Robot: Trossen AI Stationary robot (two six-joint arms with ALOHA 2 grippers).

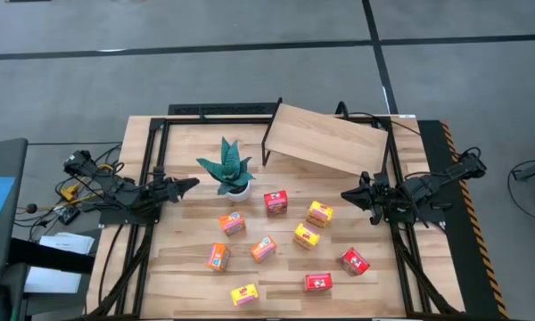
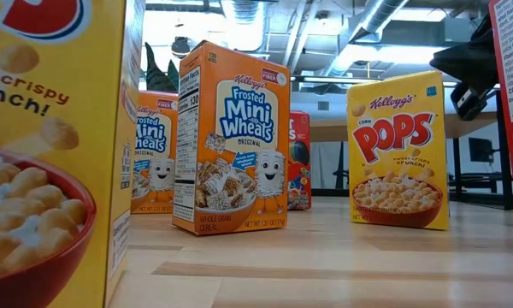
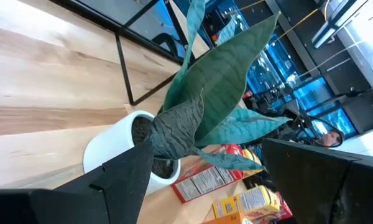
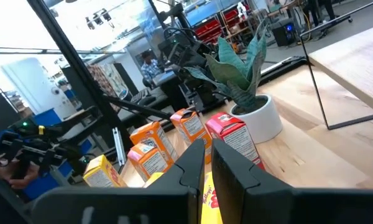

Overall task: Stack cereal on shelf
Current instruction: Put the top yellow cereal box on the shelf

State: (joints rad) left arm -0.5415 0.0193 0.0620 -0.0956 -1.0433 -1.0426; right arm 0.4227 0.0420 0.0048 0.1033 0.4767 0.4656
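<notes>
The yellow box nearest the shelf, beside the red box, is next for my right gripper, which should go there and close on the yellow box's sides (image 1: 319,214) (image 4: 211,202).
Nine small cereal boxes stand scattered on the tabletop. In the high view they include a red box (image 1: 275,202), a yellow box (image 1: 319,213) and an orange box (image 1: 232,223). The light-wood shelf (image 1: 325,138) stands on thin black legs at the far side, with nothing on it. My left gripper (image 1: 189,185) is open and hovers just left of the teal plant (image 1: 232,169); its wrist view shows the plant (image 3: 217,93) ahead between the open fingers (image 3: 205,146). My right gripper (image 1: 348,194) is slightly open and hovers right of the yellow box, pointing toward the boxes (image 4: 208,146).
The plant's white pot (image 3: 112,146) stands on the table near the shelf's left leg (image 3: 124,68). Black frame rails (image 1: 152,160) run along the table's left, right and far sides. In the low view an orange box (image 2: 231,137) and a yellow box (image 2: 399,150) stand upright.
</notes>
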